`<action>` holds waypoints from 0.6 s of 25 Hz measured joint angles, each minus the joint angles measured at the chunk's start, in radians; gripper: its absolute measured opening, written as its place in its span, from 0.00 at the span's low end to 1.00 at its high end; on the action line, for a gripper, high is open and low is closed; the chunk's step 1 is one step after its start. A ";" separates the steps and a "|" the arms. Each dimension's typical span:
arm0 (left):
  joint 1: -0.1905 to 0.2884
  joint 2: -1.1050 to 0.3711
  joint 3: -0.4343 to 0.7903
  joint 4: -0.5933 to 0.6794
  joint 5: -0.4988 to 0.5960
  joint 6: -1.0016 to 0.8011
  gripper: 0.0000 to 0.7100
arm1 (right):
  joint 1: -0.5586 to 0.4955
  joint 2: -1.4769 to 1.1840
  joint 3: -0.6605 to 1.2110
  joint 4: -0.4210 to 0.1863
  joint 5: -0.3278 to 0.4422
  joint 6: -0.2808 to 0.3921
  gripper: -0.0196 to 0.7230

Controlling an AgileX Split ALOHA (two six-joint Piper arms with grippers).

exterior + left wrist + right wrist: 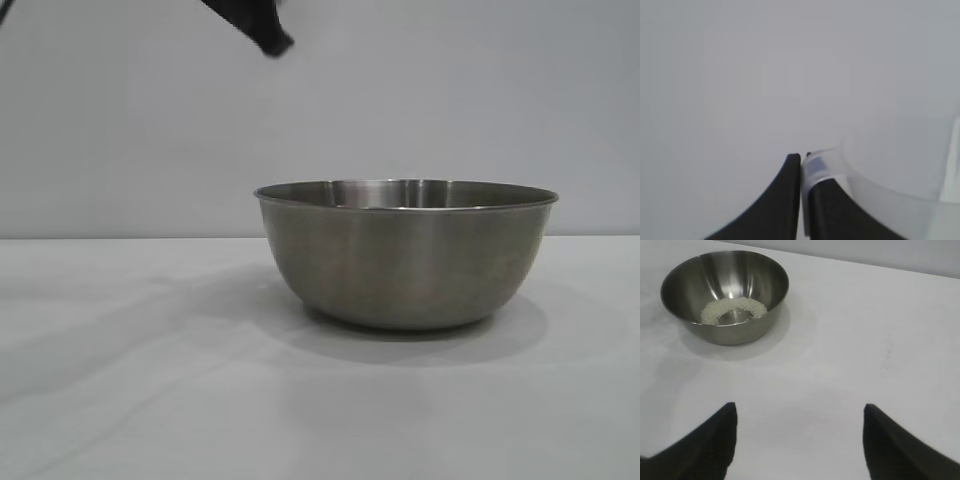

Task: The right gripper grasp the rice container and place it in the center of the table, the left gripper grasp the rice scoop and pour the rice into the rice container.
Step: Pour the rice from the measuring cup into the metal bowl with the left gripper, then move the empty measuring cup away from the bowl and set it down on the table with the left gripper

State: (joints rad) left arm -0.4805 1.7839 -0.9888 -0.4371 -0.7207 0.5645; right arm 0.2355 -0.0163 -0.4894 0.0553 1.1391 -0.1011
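Observation:
The robot's left gripper needs to set the rice scoop down on the bare table [133, 308] next to the rice container, on the side of the dark arm.
The rice container [405, 260], a big steel bowl, stands upright on the white table [150, 390] near the middle. A ring of rice [732, 309] lies on its bottom. My left gripper [801, 158] is shut on the loop handle of the rice scoop [890, 175], a translucent plastic cup held up against a plain background; its inside does not show. A dark piece of the left arm [262, 28] pokes in at the exterior view's top edge, above and left of the bowl. My right gripper [799, 410] hangs open over bare cloth, well away from the rice container [725, 295], nothing between its fingers.
White cloth [865, 330] stretches bare around the bowl on all sides. A plain grey wall stands behind the table's far edge.

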 joint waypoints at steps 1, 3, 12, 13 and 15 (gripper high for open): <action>0.021 -0.007 0.040 0.035 -0.016 -0.071 0.00 | 0.000 0.000 0.000 0.000 0.000 0.002 0.69; 0.063 -0.011 0.132 0.153 -0.085 -0.198 0.00 | 0.000 0.000 0.000 0.000 0.000 0.002 0.69; 0.196 0.000 0.417 0.429 -0.338 -0.452 0.00 | 0.000 0.000 0.000 0.000 0.000 0.002 0.69; 0.196 0.012 0.430 0.432 -0.366 -0.453 0.00 | 0.000 0.000 0.000 0.000 0.000 0.002 0.69; 0.196 0.046 0.448 0.434 -0.403 -0.454 0.00 | 0.000 0.000 0.000 0.000 0.000 0.002 0.69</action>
State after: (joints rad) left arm -0.2840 1.8295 -0.5406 -0.0031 -1.1238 0.1102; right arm 0.2355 -0.0163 -0.4894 0.0553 1.1391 -0.0993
